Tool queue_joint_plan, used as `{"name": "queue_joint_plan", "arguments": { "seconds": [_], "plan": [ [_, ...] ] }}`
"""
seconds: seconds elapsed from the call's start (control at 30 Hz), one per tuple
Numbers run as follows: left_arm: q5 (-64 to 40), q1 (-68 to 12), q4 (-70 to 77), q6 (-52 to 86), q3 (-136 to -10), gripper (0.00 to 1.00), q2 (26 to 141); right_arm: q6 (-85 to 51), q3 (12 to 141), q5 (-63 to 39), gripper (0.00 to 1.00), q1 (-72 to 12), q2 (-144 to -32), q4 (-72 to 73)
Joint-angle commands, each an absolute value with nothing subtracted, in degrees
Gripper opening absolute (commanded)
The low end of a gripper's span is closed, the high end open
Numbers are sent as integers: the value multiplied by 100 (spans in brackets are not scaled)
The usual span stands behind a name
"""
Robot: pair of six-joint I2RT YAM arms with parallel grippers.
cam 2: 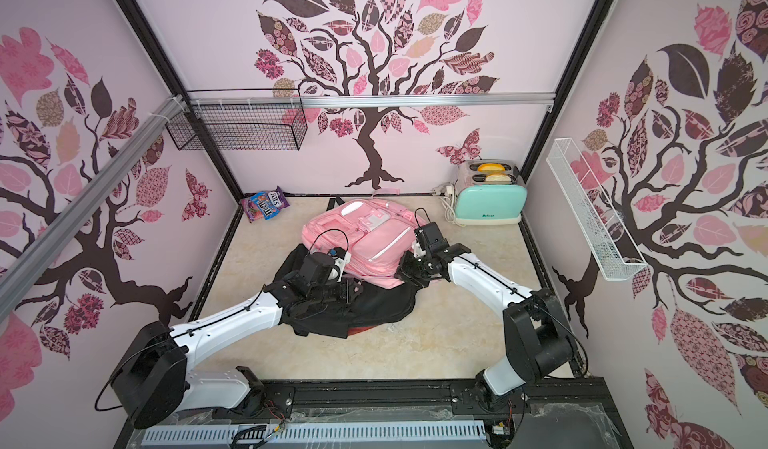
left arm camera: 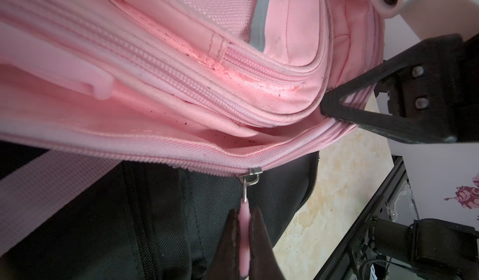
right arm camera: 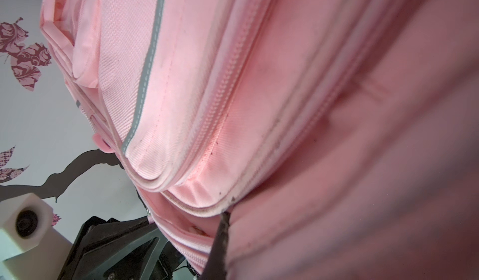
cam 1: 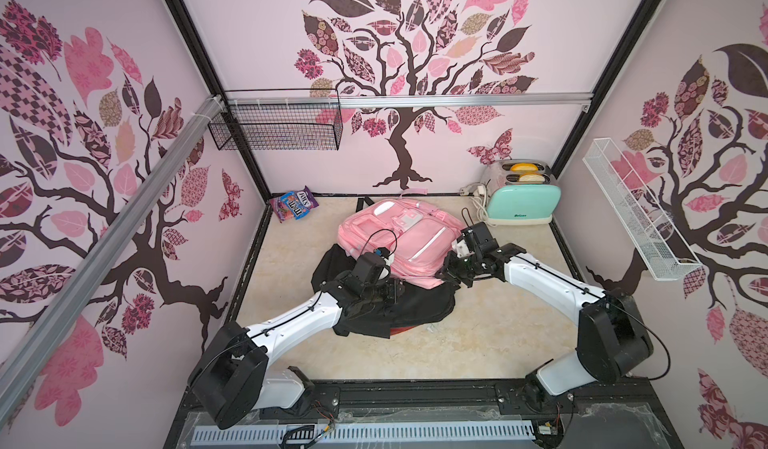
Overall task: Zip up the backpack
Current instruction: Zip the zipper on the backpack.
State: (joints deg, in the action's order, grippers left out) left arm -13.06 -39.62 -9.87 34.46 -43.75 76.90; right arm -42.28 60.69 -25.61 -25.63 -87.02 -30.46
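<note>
The robot's right gripper holds the pink backpack's corner away from the slider, so it should take the backpack's edge closer to the slider [left arm camera: 277, 159] before the left gripper pulls.
A pink backpack [cam 1: 399, 235] [cam 2: 365, 239] lies flat, partly on top of a black backpack [cam 1: 415, 305]. In the left wrist view my left gripper [left arm camera: 245, 211] is shut on the pink zipper pull tab [left arm camera: 245, 229], which hangs from the metal slider [left arm camera: 252, 175] on the pink backpack's near edge. Beside the slider the compartment gapes open. My right gripper [left arm camera: 329, 105] [cam 1: 446, 270] is shut on the pink backpack's near right corner. In the right wrist view only one dark finger [right arm camera: 223, 229] shows; pink fabric hides the other.
A mint toaster [cam 1: 521, 202] with bread stands at the back right, its white cord [cam 1: 478, 202] beside it. A candy bag [cam 1: 295, 208] leans in the back left corner. A black wire basket [cam 1: 278, 125] and a white wire basket [cam 1: 636, 214] hang on the walls.
</note>
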Motion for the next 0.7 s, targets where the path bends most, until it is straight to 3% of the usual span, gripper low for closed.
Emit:
{"name": "queue_joint_plan", "arguments": {
  "seconds": [0.0,0.13,0.2,0.23,0.27,0.4,0.67],
  "plan": [
    [-1454,-3896,-750,3554,-4095,0,7829,-4228,6057,-2304,8,-2437,-8614,-2843],
    [-1774,-3901,-293,3655,-3931,0,7942,-4721,5779,-2365,42,-2440,-8423,-2549],
    [-1894,-3918,-170,3683,-3932,0,7979,-4937,5675,-2433,52,-2448,-8327,-2437],
    [-1931,-3920,-120,3684,-3937,0,7985,-4986,5643,-2521,74,-2463,-8301,-2339],
    [-1957,-3942,-90,3678,-3930,0,7976,-5034,5670,-2593,83,-2474,-8294,-2387],
    [-2036,-3973,-29,3647,-3973,0,7943,-5355,5603,-2753,90,-2524,-8185,-2360],
    [-2214,-4112,175,3643,-3981,0,7792,-6103,5277,-2502,92,-3024,-8047,-2154]
  ]
}}
